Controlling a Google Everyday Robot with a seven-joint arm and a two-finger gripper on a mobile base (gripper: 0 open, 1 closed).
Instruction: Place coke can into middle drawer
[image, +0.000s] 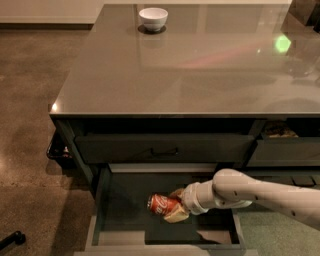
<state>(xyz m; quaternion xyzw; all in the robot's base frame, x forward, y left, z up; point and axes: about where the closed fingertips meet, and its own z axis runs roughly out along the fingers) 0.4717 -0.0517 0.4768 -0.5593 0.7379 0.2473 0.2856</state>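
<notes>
I need to let go of the coke can with my gripper on the dark bottom near the centre (158, 212) of the open middle drawer.
The coke can (160, 204) is red with white script and lies sideways, held over the dark floor of the open middle drawer (100, 205). My gripper (175, 205) reaches in from the right on a pale arm and is shut on the can's right end, one finger above and one below. The can is near the drawer's middle, close to its floor; I cannot tell if it touches.
A white bowl (153, 18) stands at the back of the grey countertop (190, 70). A closed drawer front with a black bar handle (165, 150) sits above the open drawer. A second drawer (282, 145) is at the right. Brown floor lies to the left.
</notes>
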